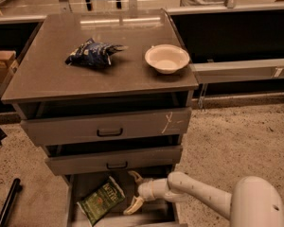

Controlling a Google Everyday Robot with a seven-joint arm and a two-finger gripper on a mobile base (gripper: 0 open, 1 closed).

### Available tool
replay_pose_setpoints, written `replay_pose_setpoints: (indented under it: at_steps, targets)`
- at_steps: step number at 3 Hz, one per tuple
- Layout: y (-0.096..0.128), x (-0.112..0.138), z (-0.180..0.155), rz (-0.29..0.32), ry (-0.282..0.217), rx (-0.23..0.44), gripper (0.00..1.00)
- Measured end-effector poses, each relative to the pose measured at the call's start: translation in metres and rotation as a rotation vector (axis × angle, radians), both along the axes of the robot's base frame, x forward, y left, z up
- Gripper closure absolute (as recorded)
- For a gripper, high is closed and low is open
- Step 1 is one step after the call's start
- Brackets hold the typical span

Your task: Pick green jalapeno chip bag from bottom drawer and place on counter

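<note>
I will next grip the green jalapeno chip bag at the bag's end (118, 192) facing my open fingers.
The green jalapeno chip bag (101, 199) lies flat on the floor of the open bottom drawer (154, 213), at its left side. My gripper (133, 191) is inside the drawer, just right of the bag and apart from it. It is open and empty, one cream finger up near the drawer above and one low near the drawer floor. My white arm (203, 197) reaches in from the lower right. The counter (52, 79) is the brownish-grey top of the cabinet.
A dark blue and white snack bag (91, 53) and a cream bowl (166, 58) sit on the counter. Two shallower drawers with black handles, the upper (110, 126) and the middle (114, 161), are shut above the bottom drawer. A cardboard box (1, 64) stands at the far left.
</note>
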State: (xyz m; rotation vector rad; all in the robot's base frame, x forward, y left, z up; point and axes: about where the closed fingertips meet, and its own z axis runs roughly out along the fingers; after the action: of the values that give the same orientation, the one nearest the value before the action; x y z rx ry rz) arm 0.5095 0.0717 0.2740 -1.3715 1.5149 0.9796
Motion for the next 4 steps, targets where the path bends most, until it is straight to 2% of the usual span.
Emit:
replay_pose_setpoints:
  at_steps: [1, 2, 3, 4]
  targets:
    - [0.021, 0.026, -0.039, 0.015, -0.029, -0.013, 0.0]
    - [0.019, 0.028, -0.038, 0.01, -0.032, -0.014, 0.0]
    - [0.024, 0.028, -0.043, 0.013, -0.028, -0.054, 0.0]
    - [0.036, 0.024, -0.063, -0.004, -0.061, -0.095, 0.0]
